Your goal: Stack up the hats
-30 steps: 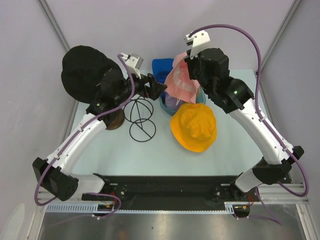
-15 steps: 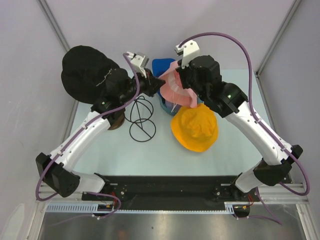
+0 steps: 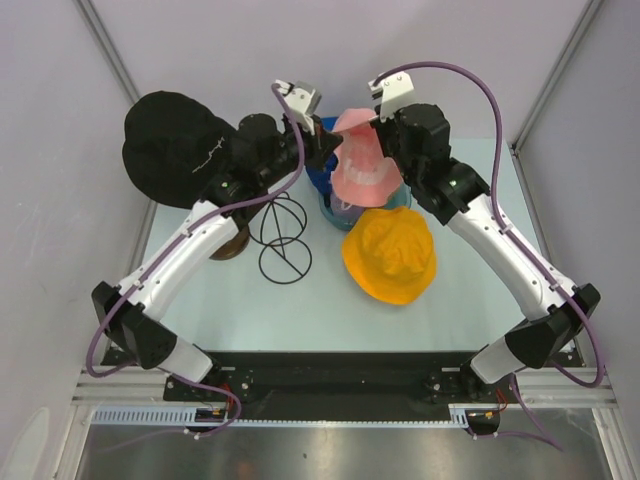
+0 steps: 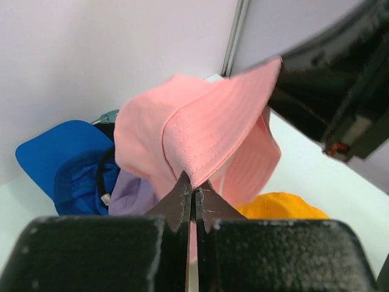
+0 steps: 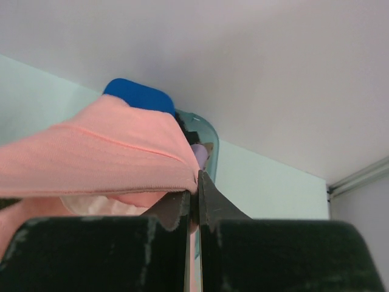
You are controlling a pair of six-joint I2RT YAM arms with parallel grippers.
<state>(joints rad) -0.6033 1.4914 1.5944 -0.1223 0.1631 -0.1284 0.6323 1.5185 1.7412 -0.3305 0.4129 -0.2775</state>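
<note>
The pink hat hangs folded with the robot's grippers close together on its brim, so the right gripper will take the pink hat's loose edge (image 3: 378, 198) before covering the orange hat.
A pink bucket hat (image 3: 362, 172) hangs above the pile at the back centre, stretched between both grippers. My left gripper (image 3: 328, 150) (image 4: 194, 185) is shut on its brim (image 4: 200, 146) from the left. From the right, my right gripper (image 3: 386, 140) (image 5: 197, 179) is shut on the opposite brim edge (image 5: 121, 158). Under the pink hat lie a lavender hat (image 4: 130, 194) and a blue cap (image 4: 58, 155). An orange bucket hat (image 3: 390, 255) rests on the table in front of them. At the far left sits a black bucket hat (image 3: 175, 145) with small white lettering.
A black wire stand (image 3: 280, 235) stands left of the orange hat. A brown object (image 3: 232, 243) lies half hidden under the left arm. A teal rim (image 5: 206, 137) shows beneath the pile. Enclosure walls and posts stand close behind and at both sides.
My left gripper has gone from open to shut on the pink hat's brim and swung right and back. The right gripper has kept hold of the hat, now spread between both.
</note>
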